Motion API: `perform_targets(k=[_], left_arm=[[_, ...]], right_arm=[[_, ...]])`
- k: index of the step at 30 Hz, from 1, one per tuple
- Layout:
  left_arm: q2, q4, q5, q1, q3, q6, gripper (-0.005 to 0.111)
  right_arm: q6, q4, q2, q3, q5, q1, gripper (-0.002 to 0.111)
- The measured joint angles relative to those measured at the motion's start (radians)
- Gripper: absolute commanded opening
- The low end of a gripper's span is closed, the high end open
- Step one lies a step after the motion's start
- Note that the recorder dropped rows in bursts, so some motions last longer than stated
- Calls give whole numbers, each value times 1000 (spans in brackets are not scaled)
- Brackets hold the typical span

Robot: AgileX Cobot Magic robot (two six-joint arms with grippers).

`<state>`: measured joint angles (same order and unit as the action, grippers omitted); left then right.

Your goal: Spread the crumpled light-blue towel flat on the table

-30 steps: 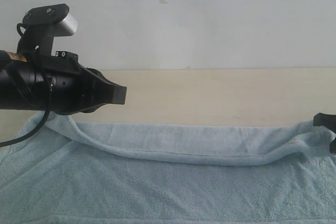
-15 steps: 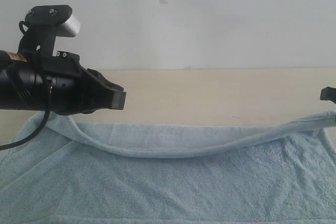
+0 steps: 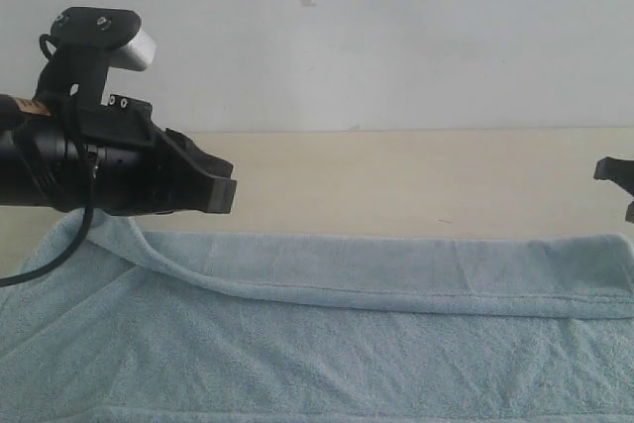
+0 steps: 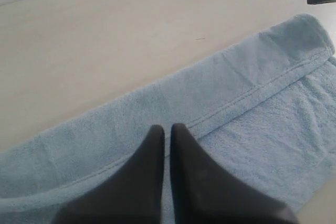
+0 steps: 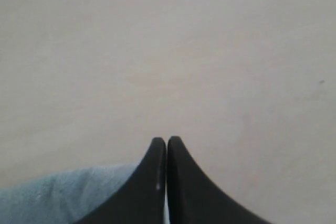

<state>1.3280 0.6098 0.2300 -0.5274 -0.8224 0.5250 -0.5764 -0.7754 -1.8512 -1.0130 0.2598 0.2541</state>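
The towel's far edge is folded over in a long fold, so my right gripper will take the fold's right end, while my left gripper will only open over its raised left end (image 3: 115, 232).
The light-blue towel (image 3: 347, 344) lies on the beige table (image 3: 416, 175), filling the near part of the exterior view. Its far hemmed edge is folded over into a long band (image 3: 396, 269) that runs from left to right. My left gripper (image 3: 226, 190) hovers above the towel's far left part, shut and holding nothing. In the left wrist view its fingers (image 4: 167, 128) point at the fold's hem (image 4: 252, 93). My right gripper (image 3: 612, 169) sits at the right edge, above the table and just past the towel's far right corner. It is shut and empty (image 5: 166, 140), with the towel corner (image 5: 52, 198) beside it.
Bare beige table (image 4: 105, 35) stretches beyond the towel to a white-grey wall (image 3: 396, 37). The left arm's black body and camera mount (image 3: 99, 42) stand over the towel's far left corner, hiding it.
The towel's right end, lifted by the right gripper earlier, has dropped onto the table and the fold lies flatter. The right gripper has moved up and away. The left arm barely shifted.
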Motion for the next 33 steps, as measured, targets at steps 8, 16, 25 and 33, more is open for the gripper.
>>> perform_targets(k=[8,16,25,33], left_arm=[[100,-194,-215,84,37,88,4],[361,-109,-87,385,-100,9,29],[586,85,133,461,-299,-2,65],[600,133,86,477,-313,10,65]], right_arm=[[-70,-45,-8,-67,316,0,0],[-74,-43,-8,-50,391,0,43],[-45,48,-14,-48,275,5,51],[-14,97,-33,-48,296,67,51]])
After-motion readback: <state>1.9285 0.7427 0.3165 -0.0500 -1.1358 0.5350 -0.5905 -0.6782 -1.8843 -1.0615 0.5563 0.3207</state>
